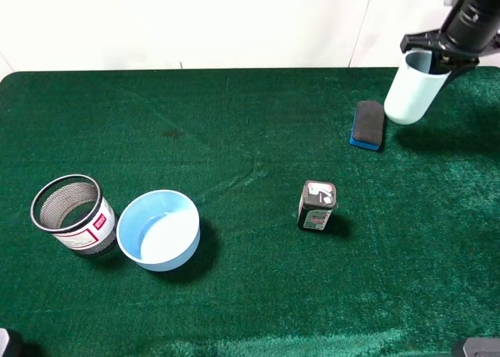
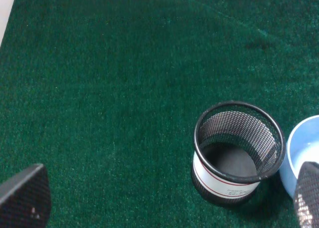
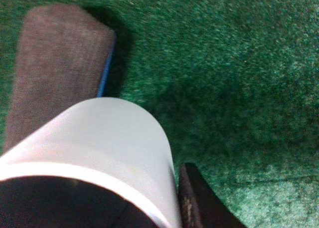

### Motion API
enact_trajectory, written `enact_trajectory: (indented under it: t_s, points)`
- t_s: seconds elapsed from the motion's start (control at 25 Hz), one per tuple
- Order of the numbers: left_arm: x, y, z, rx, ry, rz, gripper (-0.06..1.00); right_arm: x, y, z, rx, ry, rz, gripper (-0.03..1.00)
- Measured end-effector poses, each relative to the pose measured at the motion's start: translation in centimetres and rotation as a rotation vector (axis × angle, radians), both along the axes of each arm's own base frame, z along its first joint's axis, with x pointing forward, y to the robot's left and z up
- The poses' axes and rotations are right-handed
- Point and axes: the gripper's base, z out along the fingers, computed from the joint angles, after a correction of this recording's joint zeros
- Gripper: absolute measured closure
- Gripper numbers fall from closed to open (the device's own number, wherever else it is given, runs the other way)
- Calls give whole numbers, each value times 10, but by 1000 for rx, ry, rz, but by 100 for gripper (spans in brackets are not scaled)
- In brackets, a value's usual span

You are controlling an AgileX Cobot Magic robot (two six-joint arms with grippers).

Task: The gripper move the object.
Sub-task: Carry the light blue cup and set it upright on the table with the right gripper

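Note:
The pale blue-green cup will go upright from my right gripper onto the green cloth [image 1: 416, 141] [image 3: 193, 128] beside the blue-backed eraser.
The pale blue-green cup [image 1: 414, 87] is at the far right back of the green table, upright. My right gripper [image 1: 431, 51] is shut on its rim, one finger inside and one outside. In the right wrist view the cup [image 3: 104, 138] fills the near side, with one dark finger [image 3: 197, 203] against its outer wall. Whether the cup's base touches the cloth I cannot tell. My left gripper [image 2: 164, 208] is open and empty, high over the cloth beside the black mesh cup [image 2: 234, 153].
A black mesh cup [image 1: 72, 215] and a wide blue bowl [image 1: 159, 230] stand at the front left. A blue-backed eraser [image 1: 368, 125] lies just left of the cup, also in the right wrist view [image 3: 55, 68]. A small black box [image 1: 316, 205] stands mid-table.

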Motion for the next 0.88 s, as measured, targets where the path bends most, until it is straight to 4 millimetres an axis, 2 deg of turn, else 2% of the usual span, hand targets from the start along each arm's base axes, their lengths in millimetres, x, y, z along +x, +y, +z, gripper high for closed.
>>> enact_trajectory:
  t_s: [0.36,0.88]
  points:
    - [0,0,0,0,-1,0,-5,-12,-12,-20,-11,-35,-24,95]
    - [0,0,0,0,-1,0,-5,-15,-25,-30,-56,-58,-21,95]
